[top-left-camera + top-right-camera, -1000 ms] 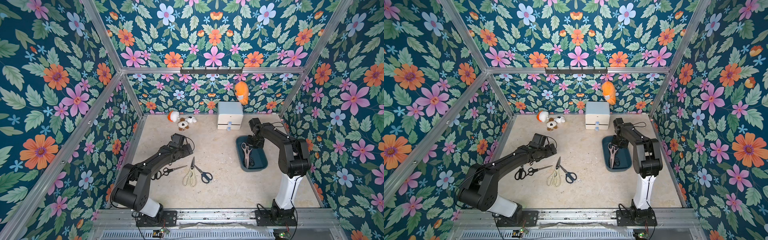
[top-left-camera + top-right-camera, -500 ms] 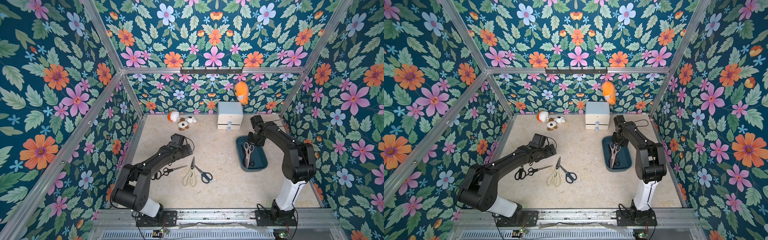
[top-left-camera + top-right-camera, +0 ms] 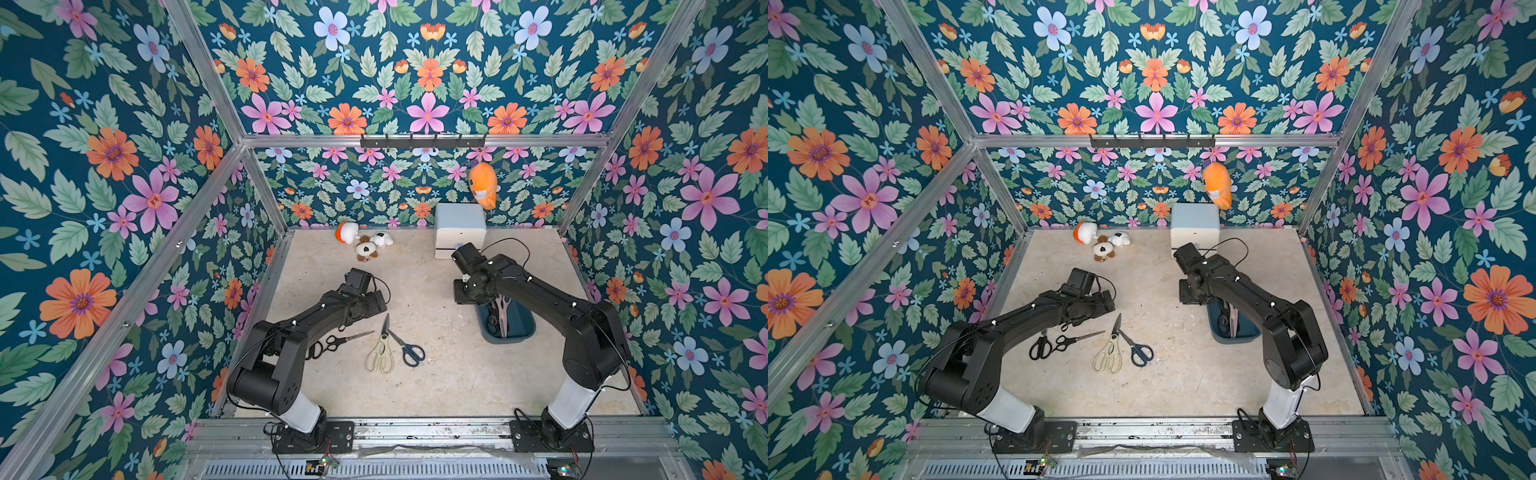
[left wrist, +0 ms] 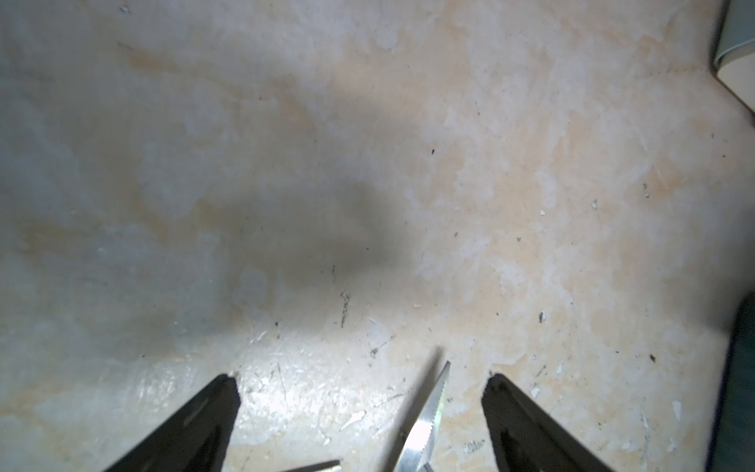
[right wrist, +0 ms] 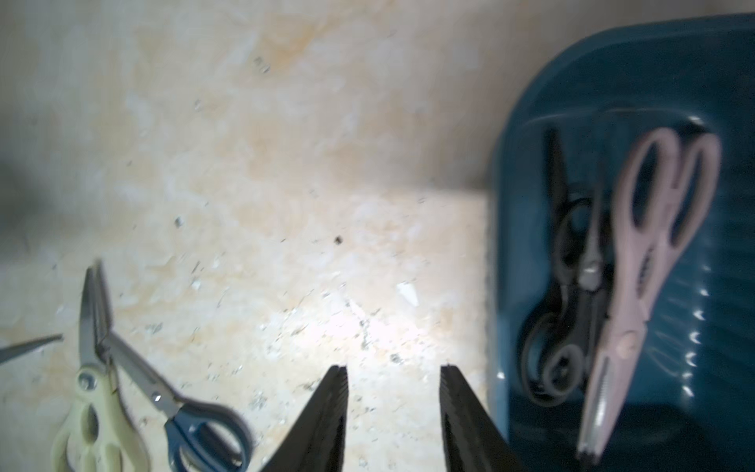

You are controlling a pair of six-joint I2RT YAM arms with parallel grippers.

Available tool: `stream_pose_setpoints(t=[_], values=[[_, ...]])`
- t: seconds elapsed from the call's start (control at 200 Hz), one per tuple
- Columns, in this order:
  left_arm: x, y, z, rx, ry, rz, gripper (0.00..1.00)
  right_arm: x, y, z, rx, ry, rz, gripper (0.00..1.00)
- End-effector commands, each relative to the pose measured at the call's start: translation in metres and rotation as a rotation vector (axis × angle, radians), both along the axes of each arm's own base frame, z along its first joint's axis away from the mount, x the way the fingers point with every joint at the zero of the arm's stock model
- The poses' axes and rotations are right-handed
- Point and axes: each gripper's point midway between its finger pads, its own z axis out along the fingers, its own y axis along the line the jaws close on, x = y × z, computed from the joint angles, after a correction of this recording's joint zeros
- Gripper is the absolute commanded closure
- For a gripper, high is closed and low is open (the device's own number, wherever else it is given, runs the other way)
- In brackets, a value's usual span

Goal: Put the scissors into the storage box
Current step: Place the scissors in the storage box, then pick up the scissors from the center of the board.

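The robot's right gripper should close on the larger finger loop (image 3: 423, 353) (image 5: 246, 438) of the dark-blue-handled scissors, at the loop's outer side that faces the storage box.
The dark teal storage box (image 3: 524, 329) (image 5: 653, 73) holds a pinkish-grey pair of scissors (image 5: 641, 282) (image 3: 503, 312) and black-handled scissors (image 5: 572, 294). My right gripper (image 5: 394, 367) hangs open over bare floor just beside the box, with nothing between its fingers. On the floor lie a cream-handled pair (image 3: 380, 353) (image 5: 96, 412), a dark-blue-handled pair (image 3: 409, 350) (image 5: 204, 433) and two black-handled pairs (image 3: 1040, 345) (image 3: 1075, 338). My left gripper (image 4: 359, 378) (image 3: 380, 301) is wide open above the floor. A serrated blade tip (image 4: 429, 417) lies on the floor below its gap.
A white two-drawer cabinet (image 3: 459, 230) stands at the back, just behind my right wrist. Three small plush toys (image 3: 365, 245) lie at the back left. An orange plush (image 3: 483, 185) hangs from the rail. Flowered walls close in both sides.
My right gripper has opened and let go of the pinkish-grey scissors, which now lie in the box. It has swung off the box toward the middle of the floor. The left arm is still.
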Motion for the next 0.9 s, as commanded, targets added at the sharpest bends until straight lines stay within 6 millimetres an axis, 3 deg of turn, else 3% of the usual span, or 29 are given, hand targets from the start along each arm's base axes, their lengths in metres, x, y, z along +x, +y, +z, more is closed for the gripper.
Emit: stream_pose_setpoints(t=[0.0,0.115,0.41,0.615,0.895], values=[[0.002,-0.001,0.003,-0.014,-0.019,0.008,0.02,-0.017,0.024,-0.003,-0.001,0.007,0.059,0.59],[0.002,0.001,0.004,-0.006,-0.023,0.008,0.02,-0.041,0.051,-0.014,-0.003,0.027,0.148,0.59],[-0.007,0.007,0.006,0.007,-0.030,0.010,0.02,-0.083,0.096,-0.045,-0.014,0.083,0.300,0.61],[-0.014,0.019,0.006,0.037,-0.039,0.032,0.01,-0.096,0.114,-0.063,-0.042,0.121,0.364,0.63],[-0.020,0.034,0.011,0.050,-0.057,0.067,0.01,-0.108,0.117,-0.081,-0.091,0.160,0.392,0.68]])
